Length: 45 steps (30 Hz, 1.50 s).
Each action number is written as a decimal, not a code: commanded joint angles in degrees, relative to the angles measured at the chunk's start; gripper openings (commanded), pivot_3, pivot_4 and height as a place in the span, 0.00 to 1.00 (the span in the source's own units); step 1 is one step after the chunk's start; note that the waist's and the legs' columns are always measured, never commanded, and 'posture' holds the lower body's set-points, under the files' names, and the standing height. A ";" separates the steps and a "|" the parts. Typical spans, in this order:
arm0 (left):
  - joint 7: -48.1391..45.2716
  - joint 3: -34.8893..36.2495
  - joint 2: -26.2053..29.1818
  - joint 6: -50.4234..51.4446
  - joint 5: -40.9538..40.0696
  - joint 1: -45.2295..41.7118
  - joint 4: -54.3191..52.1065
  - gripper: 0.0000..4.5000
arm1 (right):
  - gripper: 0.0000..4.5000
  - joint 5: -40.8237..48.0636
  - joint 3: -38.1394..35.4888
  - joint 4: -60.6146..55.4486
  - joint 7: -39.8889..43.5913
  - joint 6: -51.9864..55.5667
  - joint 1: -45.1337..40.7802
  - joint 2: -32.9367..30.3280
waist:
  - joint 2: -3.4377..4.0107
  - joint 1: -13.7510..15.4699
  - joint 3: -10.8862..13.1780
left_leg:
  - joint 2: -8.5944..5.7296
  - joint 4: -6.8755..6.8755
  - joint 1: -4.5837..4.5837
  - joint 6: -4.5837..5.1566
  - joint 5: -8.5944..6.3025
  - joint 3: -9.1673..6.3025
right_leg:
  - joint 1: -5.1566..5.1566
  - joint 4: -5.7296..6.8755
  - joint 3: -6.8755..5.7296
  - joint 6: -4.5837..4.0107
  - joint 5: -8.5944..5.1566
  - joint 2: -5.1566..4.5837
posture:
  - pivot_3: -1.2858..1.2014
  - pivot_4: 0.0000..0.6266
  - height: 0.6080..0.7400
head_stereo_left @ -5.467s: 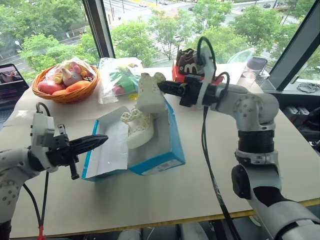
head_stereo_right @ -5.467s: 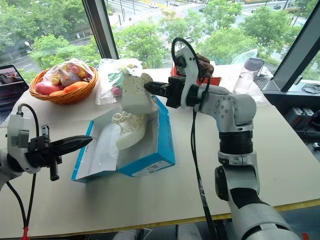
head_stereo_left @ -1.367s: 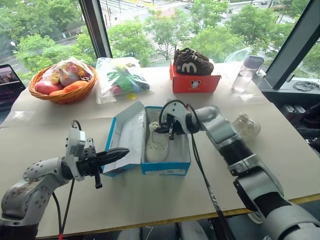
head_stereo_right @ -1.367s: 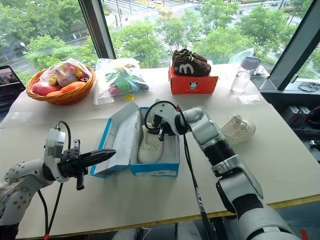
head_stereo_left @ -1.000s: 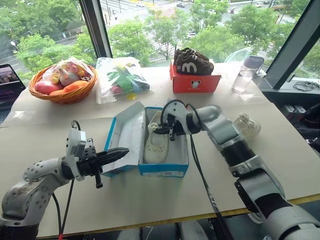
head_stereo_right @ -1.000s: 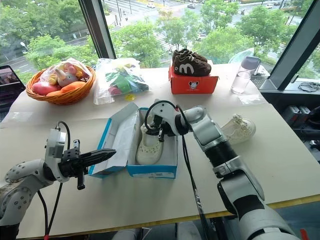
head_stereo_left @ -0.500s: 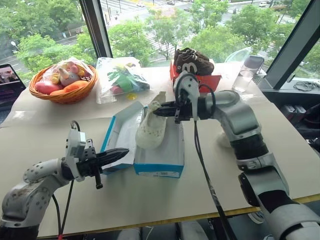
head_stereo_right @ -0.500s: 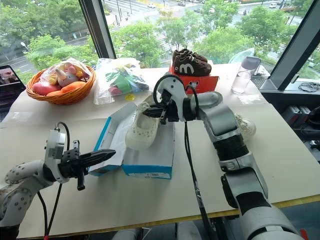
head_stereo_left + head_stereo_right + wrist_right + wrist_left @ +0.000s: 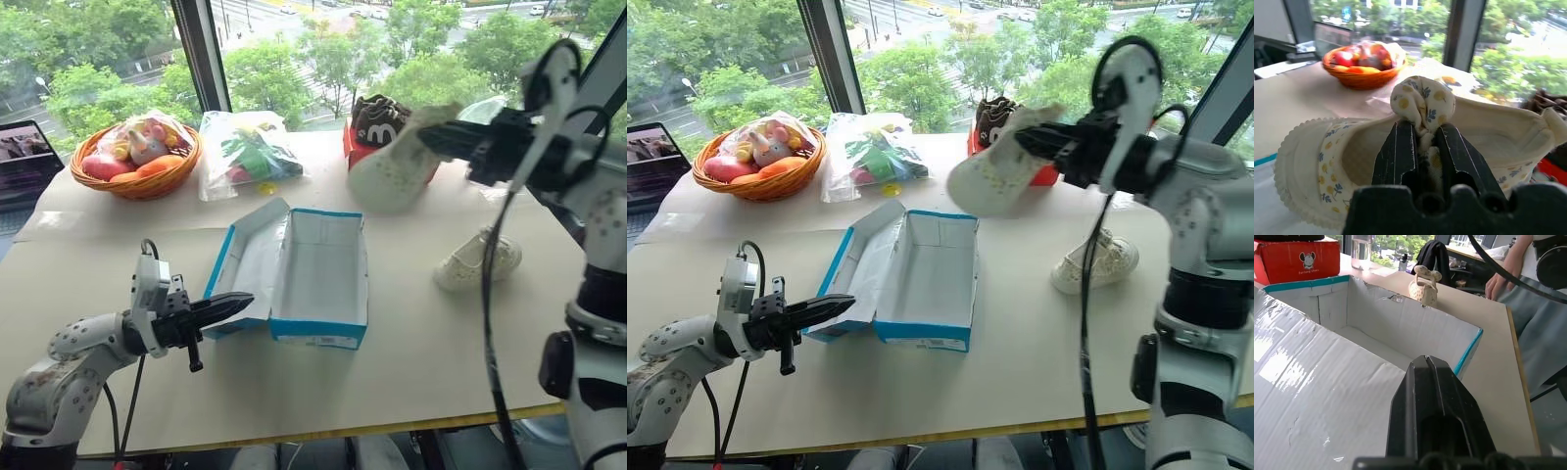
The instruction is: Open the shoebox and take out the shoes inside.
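Observation:
My right gripper needs to let go of the held cream shoe on the bare table (image 9: 532,303) close in front of the other cream shoe.
The blue shoebox (image 9: 315,284) lies open mid-table, its white inside bare and its lid (image 9: 247,266) folded out to the left. My right gripper (image 9: 433,137) is high above the table's right side, shut on one cream shoe (image 9: 395,168). In the right wrist view the fingers (image 9: 1397,147) pinch that shoe's (image 9: 1322,156) strap just under its bow. The other cream shoe (image 9: 477,262) rests on the table to the right of the box. My left gripper (image 9: 238,302) is shut and hovers level at the lid's front corner, over its white inner face (image 9: 1312,396).
Along the far edge stand a basket of toys (image 9: 137,162), a clear bag of bright items (image 9: 250,147), and a red-orange box with dark brown shoes (image 9: 377,119). A laptop (image 9: 24,162) sits at far left. A person's hand (image 9: 1498,281) rests beyond the table's right edge.
My right gripper has lifted the shoe out of the box and swung it up and to the right. The box now sits flat with nothing in it. The left gripper has stayed put.

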 commanded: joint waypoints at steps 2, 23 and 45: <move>-0.96 0.10 0.07 -1.16 -0.08 -0.85 0.20 0.00 | 0.03 -0.70 -7.39 0.88 4.15 -5.69 9.70 -5.77 | 0.01 -0.32 0.00 | 0.00 0.05 0.02 0.00 0.00 0.01 | 0.02 0.02 0.01 0.00 0.00 0.00 | 0.52 0.24 1.00; -1.52 0.81 0.75 -0.85 0.11 -0.80 0.11 0.00 | 0.03 -11.18 6.54 8.91 -3.40 -11.06 20.15 -7.60 | 0.12 -0.29 0.05 | 0.06 0.43 0.05 0.19 -0.13 0.25 | 0.14 0.06 0.15 0.04 0.02 0.03 | 0.52 0.24 1.00; -1.44 1.41 1.12 -0.67 -0.55 -1.39 0.10 0.00 | 0.99 -11.53 0.52 -1.73 4.60 -12.33 22.16 -20.88 | 0.15 -0.25 0.07 | 0.07 0.50 0.02 0.19 -0.17 0.26 | 0.13 0.05 0.14 0.08 0.03 0.02 | 0.52 0.24 1.00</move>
